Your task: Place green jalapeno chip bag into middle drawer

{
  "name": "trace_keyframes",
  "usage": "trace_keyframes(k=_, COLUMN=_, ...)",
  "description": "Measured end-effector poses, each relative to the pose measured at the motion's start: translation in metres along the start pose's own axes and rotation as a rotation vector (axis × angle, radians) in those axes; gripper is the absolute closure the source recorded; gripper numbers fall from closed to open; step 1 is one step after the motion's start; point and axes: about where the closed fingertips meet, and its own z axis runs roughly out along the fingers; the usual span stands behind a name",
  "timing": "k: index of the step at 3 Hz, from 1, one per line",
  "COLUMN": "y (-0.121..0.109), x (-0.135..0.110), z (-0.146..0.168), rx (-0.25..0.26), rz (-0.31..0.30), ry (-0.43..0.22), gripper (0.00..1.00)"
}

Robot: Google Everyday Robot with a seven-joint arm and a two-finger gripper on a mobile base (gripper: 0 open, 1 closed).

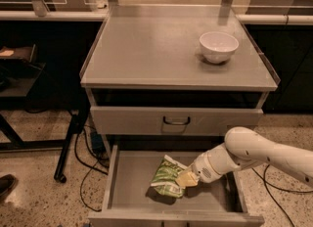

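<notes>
The robot's gripper needs to release the green jalapeno chip bag on the centre of the open middle drawer's grey bottom (172, 187).
The green jalapeno chip bag (165, 176) is held tilted inside the open middle drawer (131, 184), near its centre, just above the drawer's grey bottom. My gripper (186, 178) reaches in from the right on the white arm (254, 152) and is shut on the bag's right edge, low in the drawer.
A white bowl (218, 46) stands on the grey cabinet top (156, 50) at the right rear. The closed drawer front with a dark handle (176, 121) is just above the open drawer. Cables (85, 167) and a black stand leg (68, 147) lie on the floor at the left.
</notes>
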Motion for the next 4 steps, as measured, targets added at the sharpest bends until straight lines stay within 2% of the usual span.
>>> trace_keyframes(k=1, y=-0.030, x=0.020, z=0.023, rx=0.014, rz=0.052, ry=-0.041, gripper=1.00)
trace_keyframes(k=2, y=-0.049, x=0.031, z=0.032, rx=0.038, rz=0.077, ry=-0.081, gripper=1.00)
trace_keyframes(k=3, y=-0.062, x=0.045, z=0.043, rx=0.033, rz=0.104, ry=-0.099, gripper=1.00)
trace_keyframes(k=4, y=-0.065, x=0.066, z=0.071, rx=-0.021, rz=0.129, ry=-0.100, gripper=1.00)
